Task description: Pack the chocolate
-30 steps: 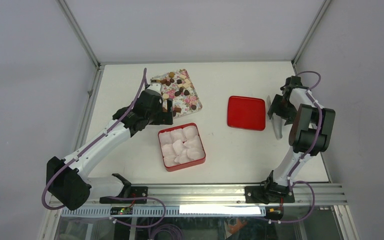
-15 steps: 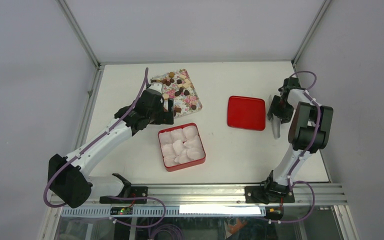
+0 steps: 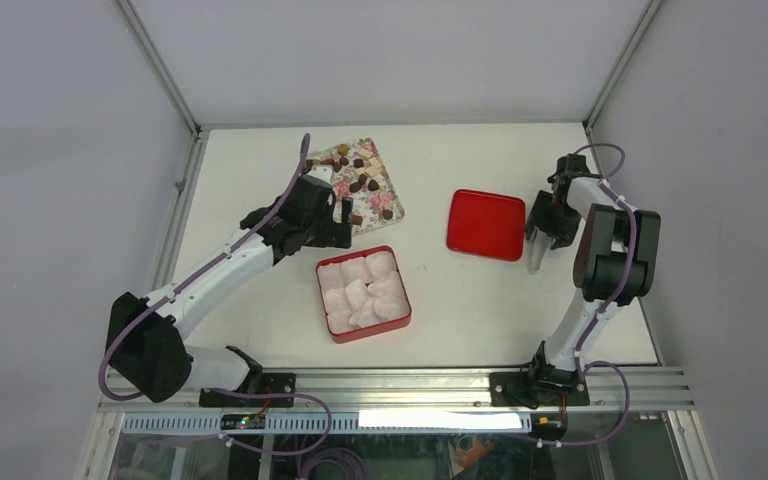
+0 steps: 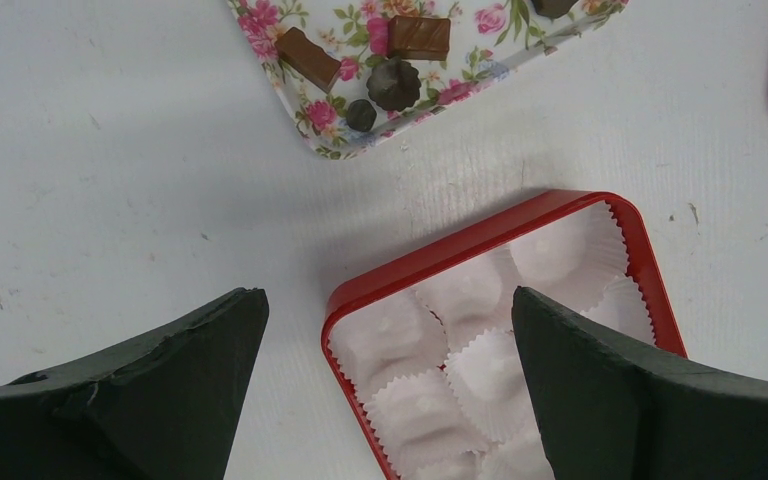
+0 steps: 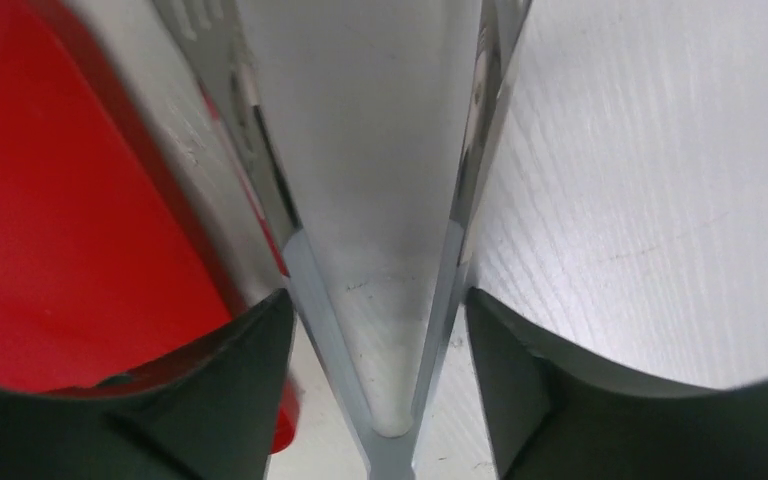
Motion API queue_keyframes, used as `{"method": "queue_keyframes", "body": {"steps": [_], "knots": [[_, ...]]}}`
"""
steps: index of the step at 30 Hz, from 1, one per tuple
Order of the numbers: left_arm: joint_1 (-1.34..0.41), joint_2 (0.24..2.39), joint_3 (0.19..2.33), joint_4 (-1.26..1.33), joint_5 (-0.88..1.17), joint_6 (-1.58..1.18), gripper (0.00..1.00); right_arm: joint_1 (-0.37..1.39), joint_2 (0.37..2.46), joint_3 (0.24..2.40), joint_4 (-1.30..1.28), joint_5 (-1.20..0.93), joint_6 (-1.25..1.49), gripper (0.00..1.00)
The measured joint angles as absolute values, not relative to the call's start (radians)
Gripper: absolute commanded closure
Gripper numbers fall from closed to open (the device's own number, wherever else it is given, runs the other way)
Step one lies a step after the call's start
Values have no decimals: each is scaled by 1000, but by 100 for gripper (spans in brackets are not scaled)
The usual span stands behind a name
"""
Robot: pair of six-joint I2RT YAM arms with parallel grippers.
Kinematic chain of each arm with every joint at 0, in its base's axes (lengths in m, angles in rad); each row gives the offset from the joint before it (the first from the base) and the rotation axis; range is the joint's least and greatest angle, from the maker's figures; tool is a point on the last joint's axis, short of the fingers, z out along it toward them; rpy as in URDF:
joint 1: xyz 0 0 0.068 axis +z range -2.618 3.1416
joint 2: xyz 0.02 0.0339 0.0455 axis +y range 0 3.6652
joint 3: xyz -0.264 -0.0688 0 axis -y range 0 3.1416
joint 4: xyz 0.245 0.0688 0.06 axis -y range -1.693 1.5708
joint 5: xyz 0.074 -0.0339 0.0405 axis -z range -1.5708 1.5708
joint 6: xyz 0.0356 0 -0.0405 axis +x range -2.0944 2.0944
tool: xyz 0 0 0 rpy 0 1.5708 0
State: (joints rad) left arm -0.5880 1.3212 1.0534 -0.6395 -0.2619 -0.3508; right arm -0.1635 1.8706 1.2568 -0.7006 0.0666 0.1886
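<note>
The metal tongs meet my right gripper near their bent end and their arms spread wide, so I should open, grip further [image 5: 453, 245] along the arms and squeeze them together.
The chocolate [image 3: 360, 180] lies as several small brown and tan pieces on a floral tray [image 3: 388, 196] at the back; some pieces also show in the left wrist view [image 4: 395, 82]. A red box [image 3: 335, 332] in front of the tray holds white paper cups [image 4: 480, 370] with no chocolate in them. My left gripper [image 3: 345, 218] is open and empty; in its wrist view [image 4: 388, 330] it hangs above the box's near corner [image 4: 460, 245]. My right gripper [image 3: 543, 228] is shut on metal tongs [image 3: 537, 258], whose arms run between its fingers [image 5: 390, 460].
A red lid [image 3: 487, 224] lies right of centre, just left of the tongs, and fills the left of the right wrist view [image 5: 60, 200]. Metal frame rails border the white table at the back, left and right.
My right gripper has moved left with the tongs, and the red lid has shifted slightly left. My left gripper has moved a little right.
</note>
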Motion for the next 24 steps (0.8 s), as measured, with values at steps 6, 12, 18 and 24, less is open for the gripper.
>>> {"method": "queue_keyframes", "body": {"steps": [6,12,18,24], "knots": [[-588,1332,1050,-594,-262,-320,1,-156,1814,1204,-691,73,197,20],[-588,1267,979,-477,-262,-263,1,-148,1752,1171,-662,88,200,21],[-588,1246,950,-427,-262,-235,1,-131,1753,1169,-664,101,211,23],[-588,1242,923,-412,-261,-237,1,-129,1832,1205,-656,101,245,41]]}}
